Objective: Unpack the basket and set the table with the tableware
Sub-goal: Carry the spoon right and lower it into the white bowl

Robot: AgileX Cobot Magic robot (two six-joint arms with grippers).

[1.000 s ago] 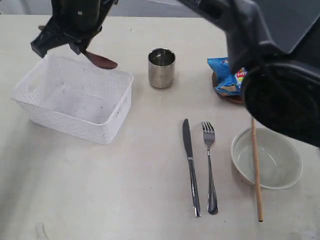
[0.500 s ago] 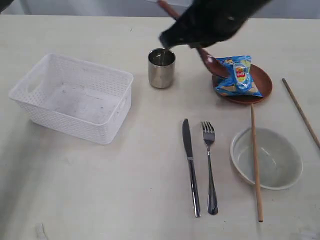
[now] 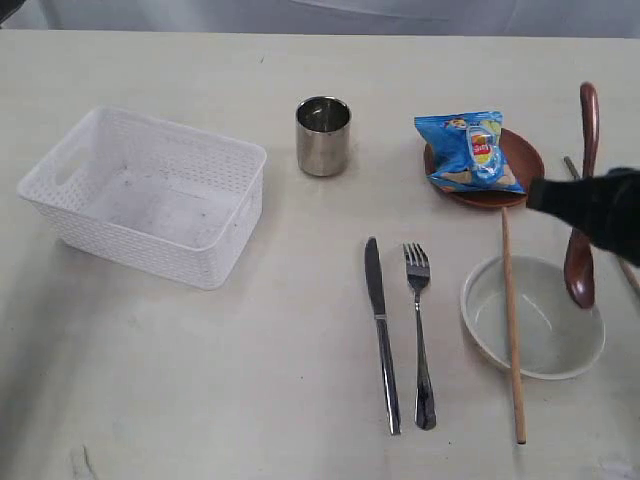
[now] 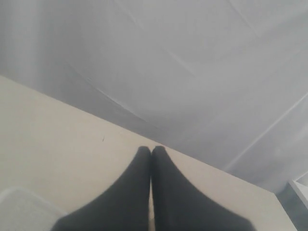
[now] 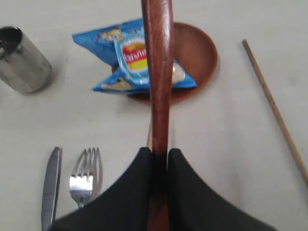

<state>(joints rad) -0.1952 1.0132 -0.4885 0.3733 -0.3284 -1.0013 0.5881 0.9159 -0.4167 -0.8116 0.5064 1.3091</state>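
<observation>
The robot's right gripper should lay the brown wooden spoon down in the pale bowl [image 3: 521, 280], beside the chopstick that lies across it.
The white basket [image 3: 150, 195] stands empty on the left of the table [image 3: 250, 400]. My right gripper [image 3: 587, 185] [image 5: 160, 151] is shut on the brown wooden spoon [image 3: 583, 120] [image 5: 158, 72]. It holds the spoon in the air, scoop end over the right rim of the pale bowl [image 3: 535, 325]. Laid out are a steel cup [image 3: 323, 135], a knife [image 3: 380, 330], a fork [image 3: 420, 340] and a brown plate [image 3: 522, 165]. One chopstick [image 3: 511, 330] lies across the bowl; another [image 3: 568, 165] is mostly hidden by the arm. My left gripper [image 4: 151, 150] is shut and empty, out of the exterior view.
A blue snack bag [image 3: 468, 150] [image 5: 130, 57] lies on the plate [image 5: 197, 53]. The right wrist view also shows the cup [image 5: 21, 60], fork [image 5: 85, 175], knife [image 5: 52, 185] and a chopstick [image 5: 274, 110]. A basket corner [image 4: 19, 207] shows below the left gripper.
My right arm has carried the spoon from above the basket, past the cup and plate, to the right side over the bowl. Everything on the table stayed put.
</observation>
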